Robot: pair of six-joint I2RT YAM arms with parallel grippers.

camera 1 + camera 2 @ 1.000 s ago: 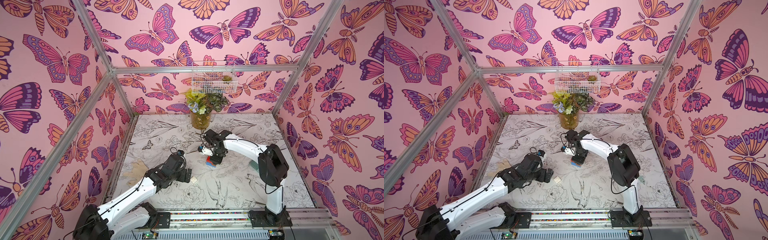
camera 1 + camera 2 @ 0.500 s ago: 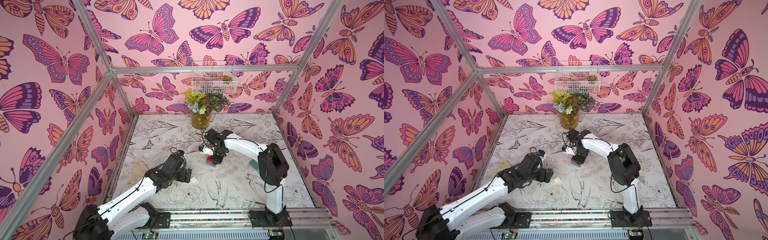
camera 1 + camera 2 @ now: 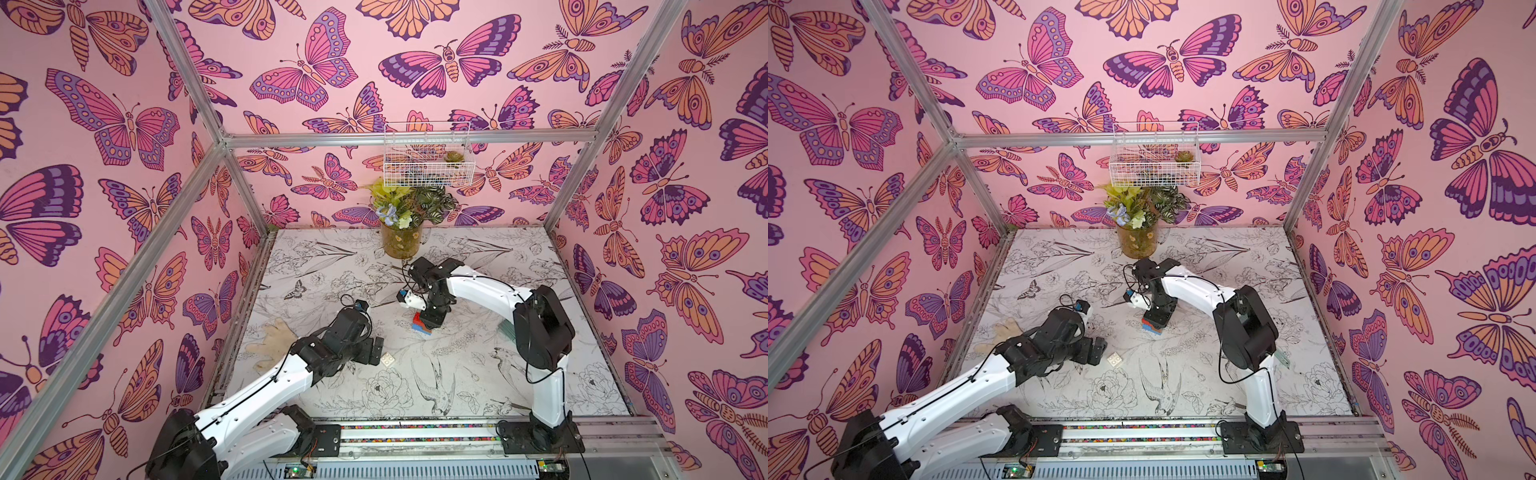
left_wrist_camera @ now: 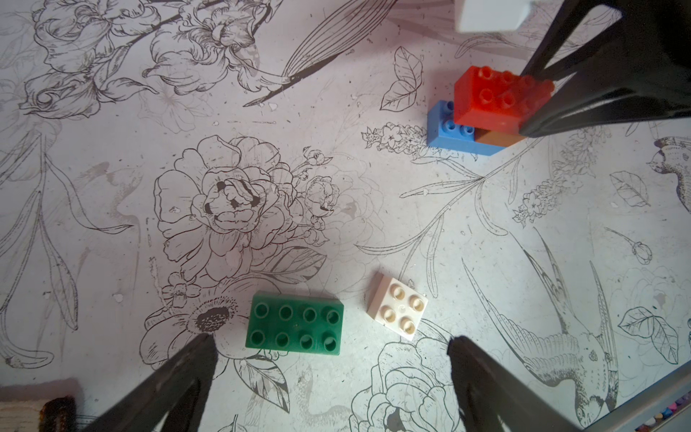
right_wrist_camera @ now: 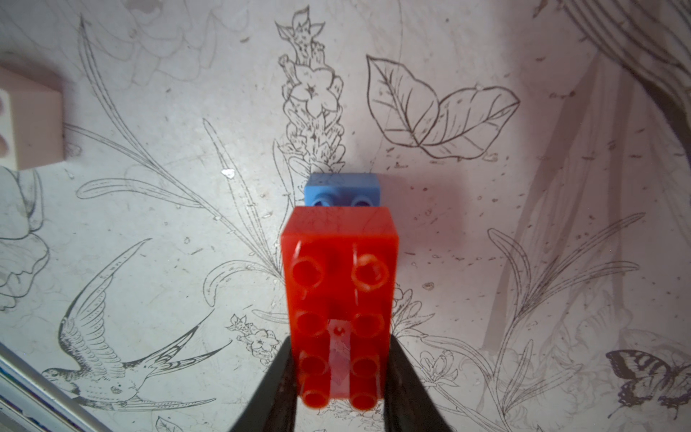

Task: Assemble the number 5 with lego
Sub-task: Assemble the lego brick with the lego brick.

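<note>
The white brick is lying beside the green brick. I move my left gripper there next and close it on its opposite sides (image 3: 388, 360) (image 4: 398, 307).
A red brick (image 5: 338, 284) tops a small stack, over an orange-brown brick (image 4: 499, 137) that sits on a blue brick (image 4: 450, 131). The stack (image 3: 419, 325) stands mid-table in both top views. My right gripper (image 5: 339, 348) points down from above, shut on the red brick's long sides. In the left wrist view, a green brick (image 4: 295, 323) and a white brick (image 4: 398, 310) lie loose on the table, studs up. Just short of them my left gripper (image 4: 331, 342) hovers open and empty. In a top view the white brick (image 3: 389, 360) shows beside the left gripper (image 3: 376, 351); the green brick is hidden there.
A glass vase of flowers (image 3: 401, 245) stands at the back, close behind the right arm. A wire basket (image 3: 426, 160) hangs on the back wall. A tan patch (image 3: 274, 340) lies at the table's left. The arms' mounting rail (image 3: 415, 432) runs along the front.
</note>
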